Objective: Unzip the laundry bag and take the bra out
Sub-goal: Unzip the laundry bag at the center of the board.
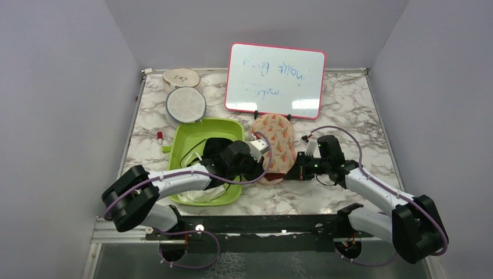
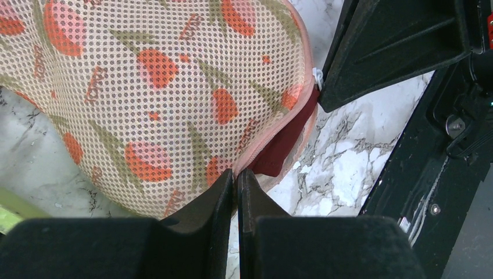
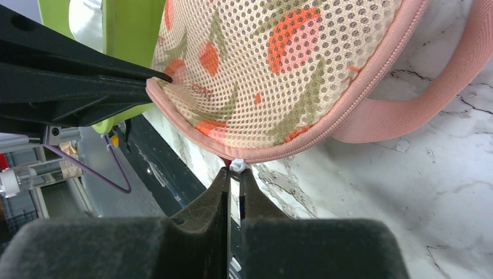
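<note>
My left gripper is pinching the zipper edge far from the white zipper pull, so I need to grip the zipper edge (image 2: 308, 96) beside the pull before I unzip the bag further.
The laundry bag (image 1: 278, 145), peach mesh with orange and green leaf prints, lies on the marble just right of the green tub. It fills the left wrist view (image 2: 151, 93) and the right wrist view (image 3: 273, 75). My left gripper (image 2: 237, 174) is shut on the bag's pink zipper edge at its near end. My right gripper (image 3: 234, 172) is shut on the white zipper pull (image 3: 239, 165) on the bag's rim. The zipper is open a short way between the two grippers. The maroon bra (image 2: 285, 145) shows through that gap, still inside the bag.
The green tub (image 1: 218, 126) holds a black garment (image 1: 212, 146) and a white cloth (image 1: 200, 193). A round white mesh disc (image 1: 186, 104) and a beige disc (image 1: 181, 77) lie behind it. A whiteboard (image 1: 275, 80) stands at the back. A pink strap (image 3: 418, 99) loops off the bag.
</note>
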Robot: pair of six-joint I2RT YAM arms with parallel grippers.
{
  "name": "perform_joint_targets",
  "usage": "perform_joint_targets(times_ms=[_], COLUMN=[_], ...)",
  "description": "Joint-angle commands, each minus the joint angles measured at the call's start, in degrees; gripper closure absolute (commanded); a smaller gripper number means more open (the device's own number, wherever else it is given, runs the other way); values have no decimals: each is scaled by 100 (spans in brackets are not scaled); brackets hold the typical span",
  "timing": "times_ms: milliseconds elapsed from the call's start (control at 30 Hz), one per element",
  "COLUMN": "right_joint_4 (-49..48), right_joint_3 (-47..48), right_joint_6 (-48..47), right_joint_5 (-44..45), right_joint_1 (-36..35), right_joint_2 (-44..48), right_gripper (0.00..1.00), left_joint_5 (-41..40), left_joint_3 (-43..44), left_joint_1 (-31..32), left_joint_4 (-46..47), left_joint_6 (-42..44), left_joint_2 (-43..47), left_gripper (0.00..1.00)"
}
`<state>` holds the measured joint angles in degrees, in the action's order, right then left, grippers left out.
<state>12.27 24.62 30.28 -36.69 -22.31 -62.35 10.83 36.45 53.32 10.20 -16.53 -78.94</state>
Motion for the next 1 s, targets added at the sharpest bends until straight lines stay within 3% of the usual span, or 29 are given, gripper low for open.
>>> perform_joint_targets(times_ms=[0, 300, 467, 767, 967], right_joint_4=[-56, -318, -343, -313, -122], right_joint_3=[99, 90, 70, 76, 186], right_joint_6=[-134, -135, -85, -100, 151], right_joint_5=[39, -601, -731, -647, -220], right_joint_1=[-16, -17, -12, -14, -11], right_joint_2=[16, -104, -16, -30, -129], right_gripper=[99, 99, 99, 99, 99], left_joint_5=[95, -296, -199, -311, -618], left_joint_3=[-40, 477, 869, 792, 673], left_joint_1=[-4, 593, 660, 677, 680], left_joint_4=[-81, 290, 325, 556, 482], left_joint_6=[212, 477, 590, 651, 649], left_joint_2=[131, -208, -706, -1103, -1133], left_gripper=[100, 68, 65, 75, 94])
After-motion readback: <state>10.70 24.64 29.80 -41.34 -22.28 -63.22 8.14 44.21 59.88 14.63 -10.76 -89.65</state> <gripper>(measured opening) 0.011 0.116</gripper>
